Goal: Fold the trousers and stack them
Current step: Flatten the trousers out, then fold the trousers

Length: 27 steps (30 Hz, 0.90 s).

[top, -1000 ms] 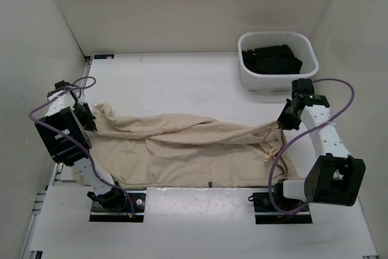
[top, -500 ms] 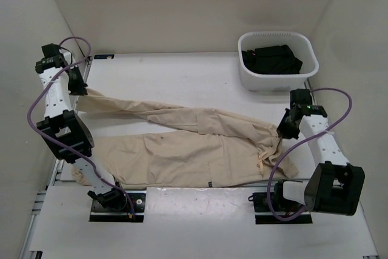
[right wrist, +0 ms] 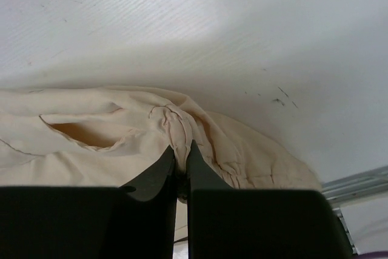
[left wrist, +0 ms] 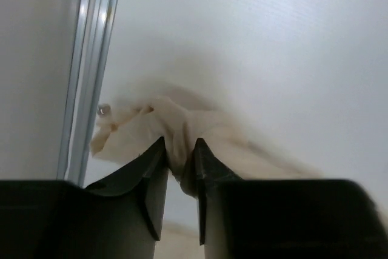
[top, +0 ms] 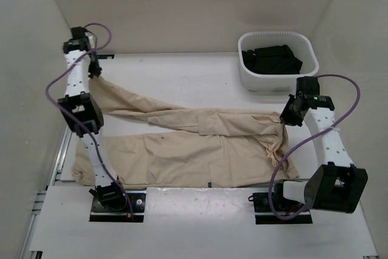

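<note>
Next, my right gripper lets go of the waistband at the right end of the beige trousers.
The beige trousers (top: 182, 153) lie spread across the table, with the near leg flat along the front. The far leg stretches diagonally to the back left corner, where my left gripper (top: 94, 72) holds its end. In the left wrist view the jaws (left wrist: 180, 145) stand a little apart, with a bunch of the trousers' cloth (left wrist: 173, 119) pinched between them near the table's metal rail. My right gripper (top: 286, 118) is shut on the gathered waistband (right wrist: 182, 125) at the right, the cloth squeezed tight between its fingers (right wrist: 182, 148).
A white basket (top: 276, 83) holding folded black garments (top: 271, 59) stands at the back right, just beyond the right arm. A metal rail (left wrist: 91, 59) runs along the table's left edge, close to the left gripper. Side walls close in on both sides.
My left gripper has swung from the near left up to the back left corner, drawing the far leg out straight. Its jaws have parted slightly. The right gripper shifted a little backward with the waistband.
</note>
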Available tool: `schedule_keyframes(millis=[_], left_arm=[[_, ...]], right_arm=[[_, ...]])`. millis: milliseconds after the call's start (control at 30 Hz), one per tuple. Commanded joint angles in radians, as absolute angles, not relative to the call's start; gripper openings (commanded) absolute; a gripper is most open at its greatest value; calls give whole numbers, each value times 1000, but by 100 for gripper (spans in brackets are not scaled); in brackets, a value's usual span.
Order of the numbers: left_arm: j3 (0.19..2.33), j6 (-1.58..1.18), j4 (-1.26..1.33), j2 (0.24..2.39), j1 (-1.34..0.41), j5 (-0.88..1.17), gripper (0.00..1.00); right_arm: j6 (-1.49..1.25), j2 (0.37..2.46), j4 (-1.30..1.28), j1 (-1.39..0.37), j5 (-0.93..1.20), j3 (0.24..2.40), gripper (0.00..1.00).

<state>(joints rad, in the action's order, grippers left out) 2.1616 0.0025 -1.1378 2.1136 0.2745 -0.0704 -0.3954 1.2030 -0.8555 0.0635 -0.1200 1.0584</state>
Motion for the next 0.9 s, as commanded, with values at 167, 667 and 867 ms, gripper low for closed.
schedule_keyframes(millis=[167,667,867], left_arm=[[2417,0,-959,2373,144,-416,100],[1704,0,-805,2049,434,-48,86],[1704,0,-805,2086,465,38,90]], right_arm=[[-341,1397,-816,67,-12,1158,0],[-362,1353,-837,67,-20,1094,0],[-331,1344,-847,89,-49,1117,0]])
